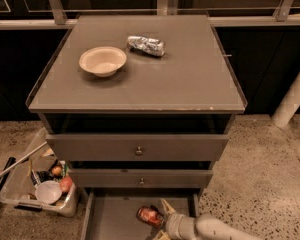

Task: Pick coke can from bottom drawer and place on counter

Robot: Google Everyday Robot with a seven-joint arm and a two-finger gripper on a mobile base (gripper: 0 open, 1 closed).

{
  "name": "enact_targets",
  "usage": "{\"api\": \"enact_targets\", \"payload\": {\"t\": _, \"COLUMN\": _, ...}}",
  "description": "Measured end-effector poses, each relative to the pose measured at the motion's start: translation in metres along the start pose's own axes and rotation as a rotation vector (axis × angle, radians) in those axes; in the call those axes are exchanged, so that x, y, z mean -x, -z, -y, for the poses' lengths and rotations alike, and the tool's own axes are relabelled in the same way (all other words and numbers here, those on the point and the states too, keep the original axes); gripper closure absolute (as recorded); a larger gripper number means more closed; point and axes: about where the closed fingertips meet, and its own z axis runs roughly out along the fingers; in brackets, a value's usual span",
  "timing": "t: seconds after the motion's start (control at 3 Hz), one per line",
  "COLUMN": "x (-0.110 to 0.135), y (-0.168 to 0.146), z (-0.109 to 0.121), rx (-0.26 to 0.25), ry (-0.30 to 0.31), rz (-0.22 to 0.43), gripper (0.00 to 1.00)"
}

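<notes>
Next, I grip the coke can's end (157, 220) nearest the pale arm, inside the open bottom drawer.
The coke can (149, 216), red with a silvery end, lies on its side on the grey floor of the open bottom drawer (115, 218), near the right of its middle. My gripper (160, 221) reaches in from the lower right on a pale arm. Its fingers are spread, one fingertip (165, 205) above the can and the other at the frame's lower edge. The can lies just left of the fingers' opening, and I cannot tell if they touch it. The counter (190, 79) is the wide grey-brown cabinet top above.
A beige bowl (102, 60) and a crumpled silver foil packet (146, 45) sit on the counter's back left. Two shut drawers with knobs (138, 150) are above the open one. A plastic bin (37, 186) of odds and ends stands on the floor left. A white post (292, 96) stands right.
</notes>
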Motion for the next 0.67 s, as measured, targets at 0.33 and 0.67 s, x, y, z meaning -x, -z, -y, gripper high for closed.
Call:
{"api": "enact_targets", "payload": {"t": 0.33, "x": -0.01, "y": -0.018, "z": 0.006, "rx": -0.02, "ry": 0.039, "rz": -0.019, "gripper": 0.0}}
{"api": "enact_targets", "payload": {"t": 0.67, "x": -0.022, "y": -0.031, "z": 0.019, "rx": -0.045, "ry": 0.079, "rz": -0.044, "gripper": 0.0}}
